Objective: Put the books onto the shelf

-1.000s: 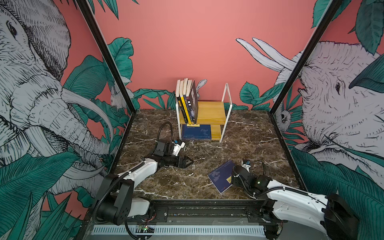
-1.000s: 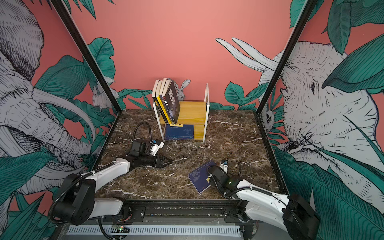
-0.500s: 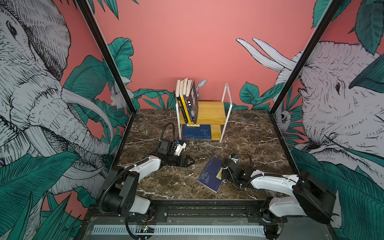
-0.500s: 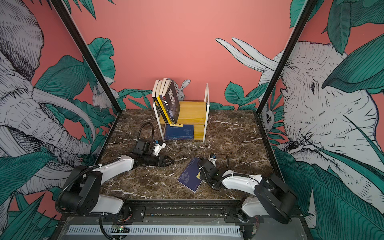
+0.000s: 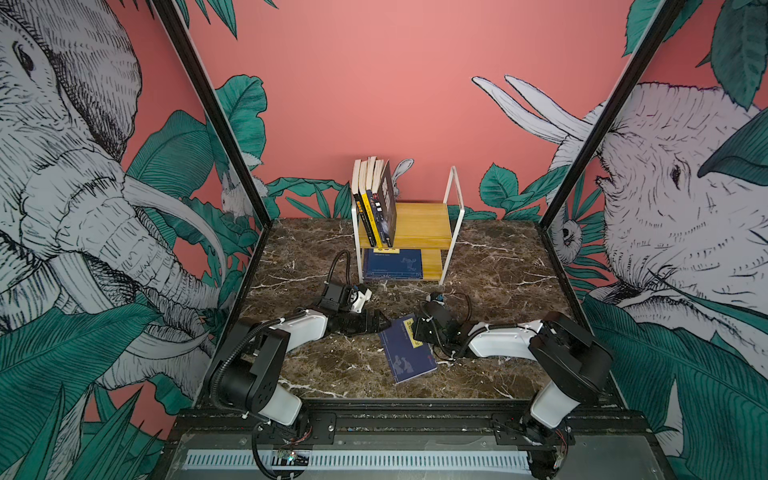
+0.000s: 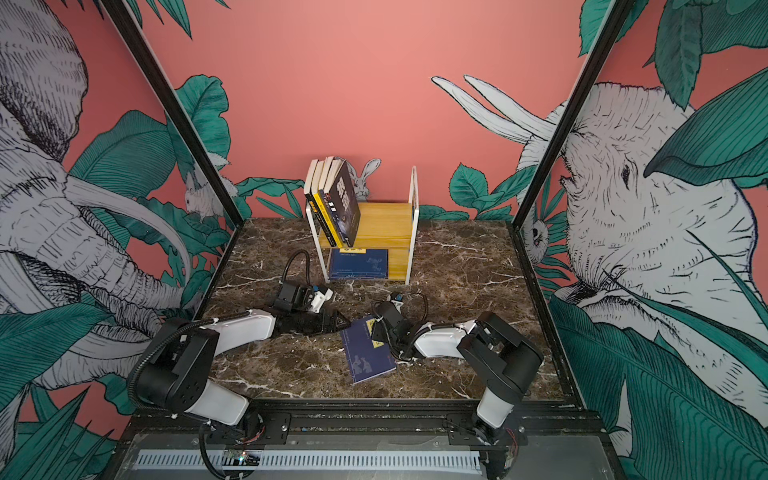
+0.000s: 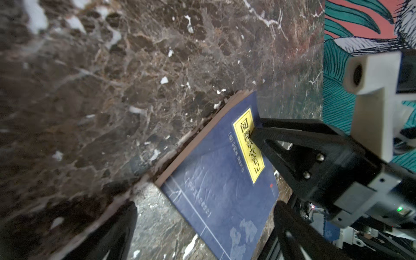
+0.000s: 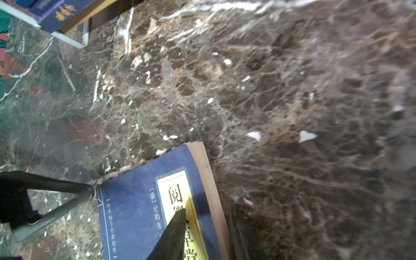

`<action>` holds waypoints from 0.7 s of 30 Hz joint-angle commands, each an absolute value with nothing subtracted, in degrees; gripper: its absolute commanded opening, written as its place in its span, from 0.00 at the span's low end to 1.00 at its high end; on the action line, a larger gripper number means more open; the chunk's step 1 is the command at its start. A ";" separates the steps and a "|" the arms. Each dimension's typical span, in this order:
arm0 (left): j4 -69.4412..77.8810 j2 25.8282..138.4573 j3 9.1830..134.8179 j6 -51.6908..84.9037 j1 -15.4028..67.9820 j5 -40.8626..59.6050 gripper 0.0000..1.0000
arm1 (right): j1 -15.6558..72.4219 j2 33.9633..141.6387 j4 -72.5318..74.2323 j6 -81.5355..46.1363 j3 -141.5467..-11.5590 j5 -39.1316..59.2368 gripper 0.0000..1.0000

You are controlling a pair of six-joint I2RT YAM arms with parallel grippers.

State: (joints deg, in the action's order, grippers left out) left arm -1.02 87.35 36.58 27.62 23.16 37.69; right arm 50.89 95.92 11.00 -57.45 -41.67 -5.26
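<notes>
I need to regrasp the page edge (image 7: 272,182) by the yellow label's lower end with my right gripper, because it holds the crooked book beside the label's top, too close to the book's far end.
A navy blue book (image 5: 409,353) (image 6: 368,355) with a yellow label lies on the marble table, in front of the shelf. My right gripper (image 5: 416,333) (image 8: 207,211) is shut on the book's page edge (image 8: 209,180): one finger rests on the yellow label (image 7: 247,144), the other sits under the pages. My left gripper (image 5: 384,324) (image 7: 206,208) stands open at the book's far left corner, one fingertip (image 8: 87,191) touching it. The shelf (image 5: 422,224) (image 6: 384,222) holds several books (image 5: 374,199) upright at its left end. Another navy book (image 5: 392,264) lies flat on the lower board.
The shelf's white loop frames (image 5: 453,216) stand at each end, and the right half of its top board is bare. Black posts and patterned walls close in the marble table (image 5: 498,266) on both sides. A black rail (image 5: 395,409) runs along the front edge.
My right gripper closed on the navy book and dragged it left and away from the front edge, turning it. My left gripper stayed open and came down toward the table.
</notes>
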 commanded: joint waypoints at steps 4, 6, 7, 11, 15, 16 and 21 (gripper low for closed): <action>-3.92 93.60 39.26 31.32 23.88 36.39 0.86 | 51.51 92.20 4.41 -56.57 -37.98 -5.87 0.42; -6.62 94.42 40.90 29.79 23.94 35.14 0.83 | 51.59 86.55 -0.90 -54.75 -37.50 -7.15 0.47; -7.39 94.65 41.35 29.12 23.99 34.98 0.82 | 51.59 84.39 -2.95 -53.64 -36.98 -7.08 0.48; -9.49 95.45 43.16 26.17 24.06 32.13 0.80 | 53.29 75.30 -10.71 -47.26 -35.11 -8.41 0.56; -12.72 95.25 46.09 22.85 24.50 29.37 0.80 | 57.42 72.18 -20.37 -44.34 -36.32 -9.50 0.72; -13.44 95.51 46.81 22.09 24.75 29.20 0.80 | 58.43 72.19 -21.51 -44.72 -36.32 -9.05 0.73; -16.48 96.41 48.56 20.83 26.27 28.68 0.81 | 61.17 72.07 -17.34 -48.38 -33.34 -7.12 0.68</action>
State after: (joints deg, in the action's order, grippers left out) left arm -10.68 95.33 48.18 23.00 25.54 31.90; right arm 60.49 72.27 -16.86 -47.16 -34.87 -7.20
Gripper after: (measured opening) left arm 0.804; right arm 0.686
